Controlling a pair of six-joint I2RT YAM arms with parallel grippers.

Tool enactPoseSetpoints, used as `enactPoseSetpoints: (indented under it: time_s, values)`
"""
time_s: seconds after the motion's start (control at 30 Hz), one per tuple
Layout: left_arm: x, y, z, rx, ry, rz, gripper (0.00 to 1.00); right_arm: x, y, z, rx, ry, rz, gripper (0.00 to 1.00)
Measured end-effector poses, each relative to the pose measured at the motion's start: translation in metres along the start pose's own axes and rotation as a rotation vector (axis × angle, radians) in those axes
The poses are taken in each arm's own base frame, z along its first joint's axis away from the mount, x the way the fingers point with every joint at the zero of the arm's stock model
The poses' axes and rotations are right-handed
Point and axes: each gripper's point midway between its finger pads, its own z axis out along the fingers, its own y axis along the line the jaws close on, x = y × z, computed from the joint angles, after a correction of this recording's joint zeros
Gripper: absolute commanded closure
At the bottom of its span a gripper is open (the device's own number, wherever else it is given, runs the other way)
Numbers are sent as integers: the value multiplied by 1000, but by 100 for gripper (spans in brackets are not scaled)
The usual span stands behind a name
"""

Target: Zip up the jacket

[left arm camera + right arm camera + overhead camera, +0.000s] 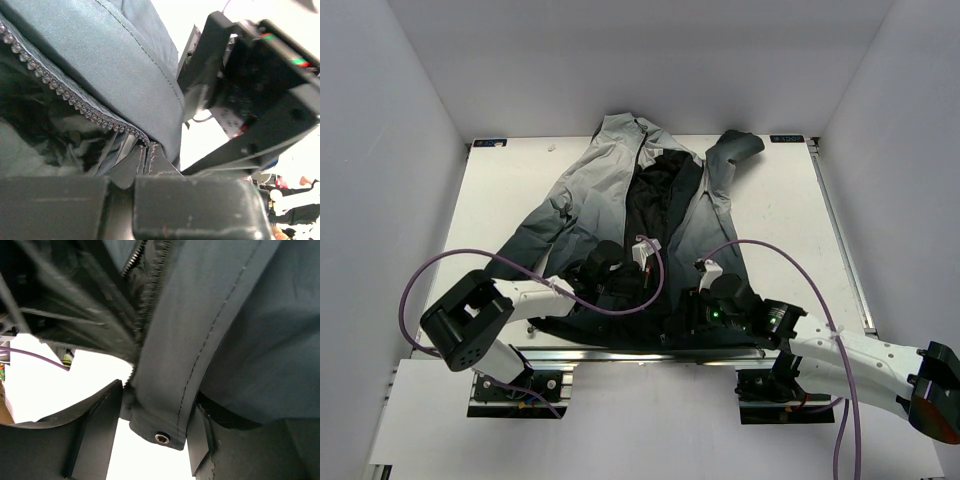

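The jacket's front panels bunch together at the hem, so the robot's right gripper needs to pinch the jacket's flap [172, 390] above the snap and pull that panel clear before zipping.
The jacket [620, 190] lies spread on the table with its front open, light grey at the top, dark at the hem, black lining showing. Both grippers are at the hem in the middle. My left gripper [638, 293] [125, 186] is shut on the bottom end of one zipper tape; the zipper teeth [65, 95] run up and left from it. My right gripper [688, 310] [155, 435] is part open around the same front panel's hem corner, which has a metal snap [162, 438]. More zipper teeth [150, 295] show above it. The slider is not visible.
The white table [790, 210] shows on both sides of the jacket. The right gripper's black body [260, 95] fills the right of the left wrist view, close by. A purple cable [450, 262] loops over the near left of the table.
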Motion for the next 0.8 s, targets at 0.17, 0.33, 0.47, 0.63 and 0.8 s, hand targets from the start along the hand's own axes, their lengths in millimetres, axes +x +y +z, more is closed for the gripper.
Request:
enactPoseSetpoints:
  time_s: [0.17,0.33,0.47,0.63,0.8]
  values:
    - [0,-3,1,1,-6,-2,100,9,-9,5,11,11,40,45]
    - [2,-7,0,13,-21,0,100,15,-11,8,-13,5,79,55]
    - [1,-10,0,15,-31,1,100,14,-7,8,-43,-8,89,74]
    - [-3,-12,-1,11,-54,3,100,11,-1,5,-81,-34,97,67]
    - [-6,-12,-1,0,-70,2,100,12,1,2,-101,-34,91,66]
